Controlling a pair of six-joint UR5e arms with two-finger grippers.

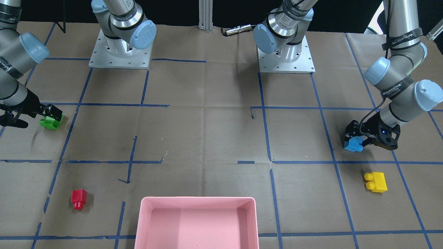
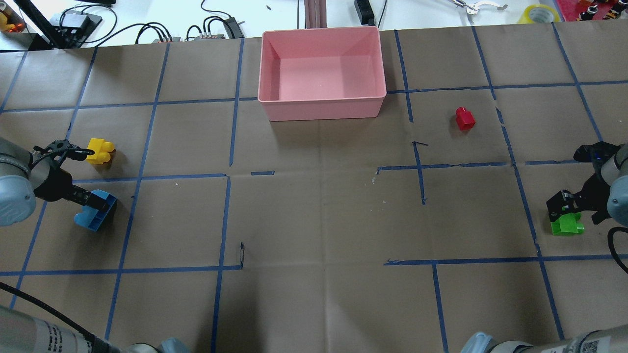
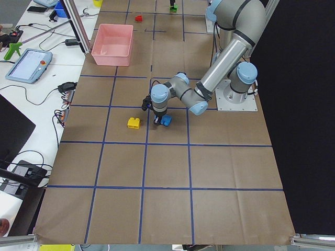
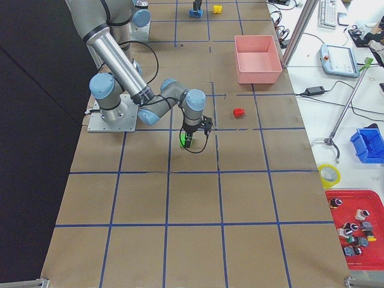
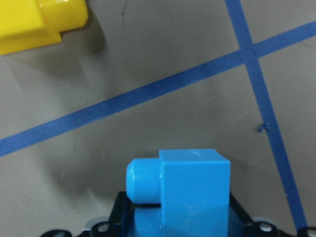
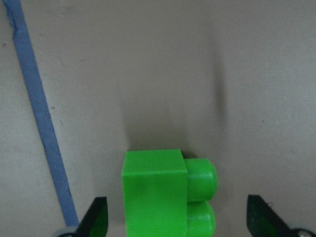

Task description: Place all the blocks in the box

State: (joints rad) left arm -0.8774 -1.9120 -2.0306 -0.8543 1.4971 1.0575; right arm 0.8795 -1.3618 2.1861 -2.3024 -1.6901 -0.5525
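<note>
Next, I let go of the blue brick with my left gripper inside the pink box, in the half nearer the yellow brick (image 1: 214, 242).
My left gripper (image 1: 353, 140) is shut on the blue brick (image 1: 353, 145) at the table's left side, low over the paper; the left wrist view shows the brick (image 5: 190, 192) filling the jaws. The yellow brick (image 1: 375, 182) lies just beyond it. My right gripper (image 1: 52, 114) is open around the green brick (image 1: 51, 123), which rests on the table; in the right wrist view the brick (image 6: 163, 192) sits between the spread fingers (image 6: 96, 219), touching neither. The red brick (image 1: 79, 199) lies alone. The pink box (image 1: 197, 199) is empty at the far middle edge.
The table is covered in brown paper with blue tape grid lines. Both arm bases (image 1: 119, 52) stand at the robot's side. In the overhead view, cables and tools (image 2: 162, 32) lie beyond the far edge, behind the box (image 2: 321, 109).
</note>
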